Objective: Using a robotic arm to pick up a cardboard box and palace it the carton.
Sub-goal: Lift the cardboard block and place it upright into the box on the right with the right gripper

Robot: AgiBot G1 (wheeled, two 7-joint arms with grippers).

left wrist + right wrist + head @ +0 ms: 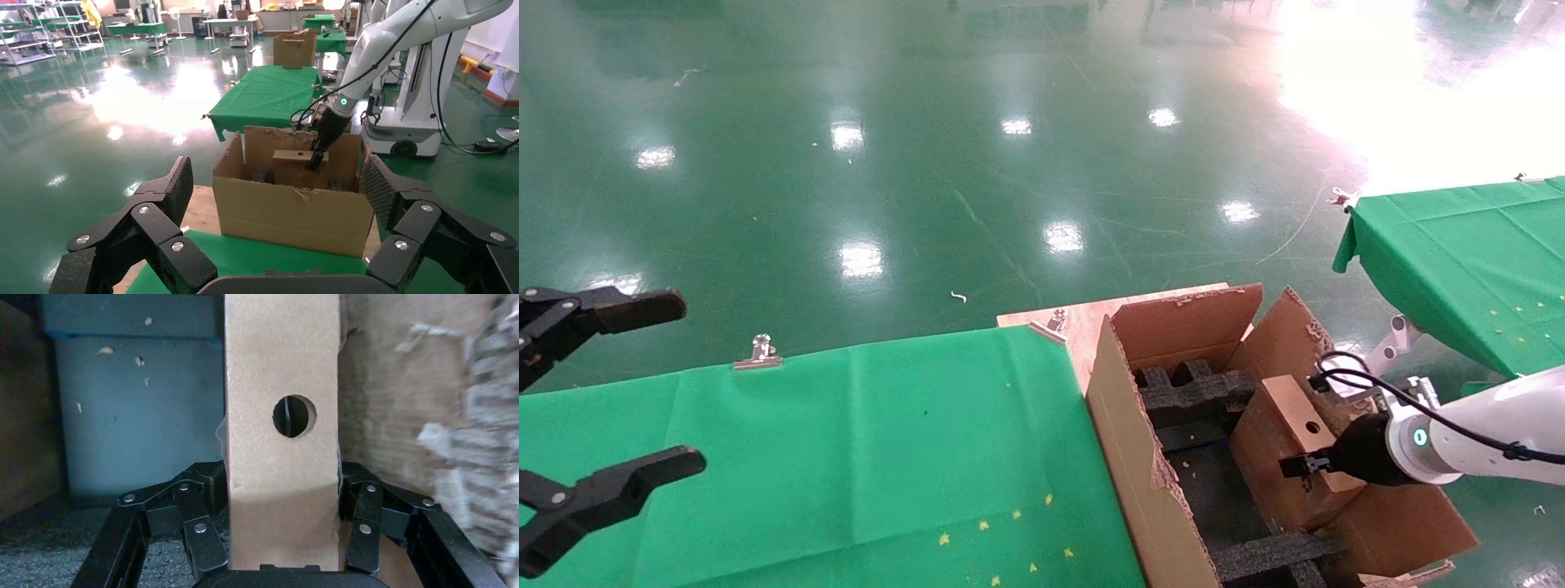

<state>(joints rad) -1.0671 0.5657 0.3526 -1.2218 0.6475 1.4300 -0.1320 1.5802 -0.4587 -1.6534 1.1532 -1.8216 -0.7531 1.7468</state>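
The robot's right gripper needs to put the cardboard box down between the black foam inserts against the carton's long side (1266, 465) (252, 407).
The small brown cardboard box (1295, 445), with a round hole in its top face, is being lowered into the large carton (1124, 433), among black foam inserts (1189, 388). My right gripper (1303, 467), on the white robotic arm (1483, 433) with a teal ring, is shut on the box's near end. In the right wrist view the box (281, 447) fills the gap between both fingers (202, 533). My left gripper (576, 400) is open and empty at the far left over the green table. The left wrist view shows the carton (294, 211), box (297, 168) and right gripper (318, 158).
The carton stands on a wooden board (1083, 322) at the right end of my green-clothed table (846, 457). A second green table (1467, 261) stands at the right. Metal clips (758, 354) hold the cloth edge. Glossy green floor lies beyond.
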